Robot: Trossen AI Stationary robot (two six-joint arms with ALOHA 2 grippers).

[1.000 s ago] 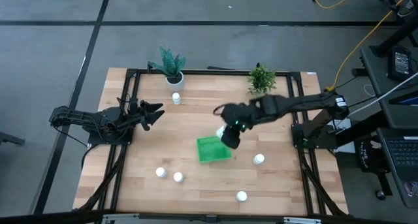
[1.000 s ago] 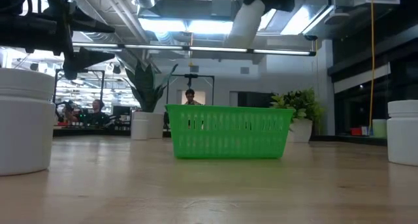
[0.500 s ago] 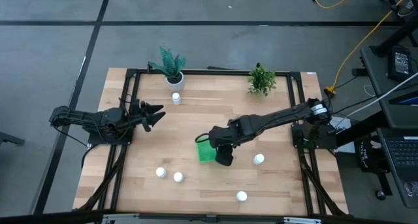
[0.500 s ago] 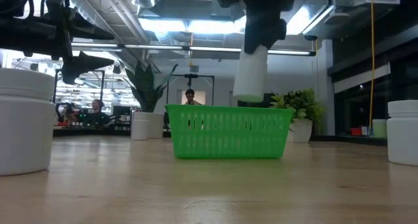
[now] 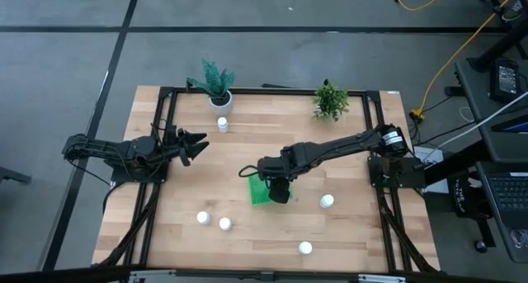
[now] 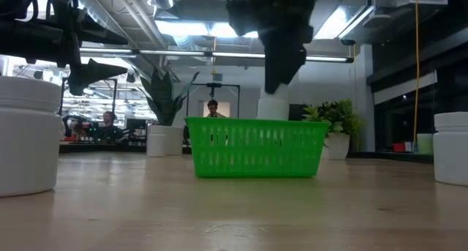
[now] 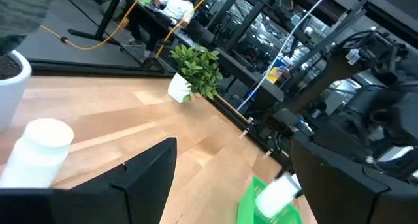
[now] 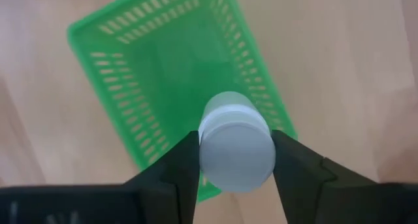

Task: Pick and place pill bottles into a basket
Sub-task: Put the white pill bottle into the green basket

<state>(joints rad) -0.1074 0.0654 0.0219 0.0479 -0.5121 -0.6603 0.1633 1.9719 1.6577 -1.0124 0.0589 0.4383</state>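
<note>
Next, my right gripper lets go of the white pill bottle in the green basket (image 5: 285,181) (image 8: 245,116), near its far long side.
My right gripper (image 5: 277,184) is shut on a white pill bottle (image 8: 235,149) right above the green basket (image 5: 261,192). In the low view the bottle (image 6: 273,107) hangs under the gripper (image 6: 275,81), its lower end behind the basket's near wall (image 6: 256,147). My left gripper (image 5: 196,143) waits open and empty at the table's left, clear of the table top. Other bottles stand on the table: one at the far side (image 5: 222,124), two at the near left (image 5: 203,219) (image 5: 224,224), one right of the basket (image 5: 327,201), one at the near edge (image 5: 305,248). My right gripper pinches the bottle's round side (image 8: 208,151) between its two fingers (image 8: 297,165), near the bottle's upper end. The fingers come from above, pointing down. The bottle hangs upright below them, its lower end inside the basket's rim; whether it touches the floor is hidden.
Two potted plants stand at the table's far edge (image 5: 216,83) (image 5: 330,100). A black metal frame runs along the table's left and right sides (image 5: 157,184). Bare wood lies between the basket and the left arm.
My right gripper has gone toward the table's left edge and down over the basket, staying shut on the bottle. The bottle, tilted a second ago, now hangs upright and has dropped from high above the basket to behind its rim.
</note>
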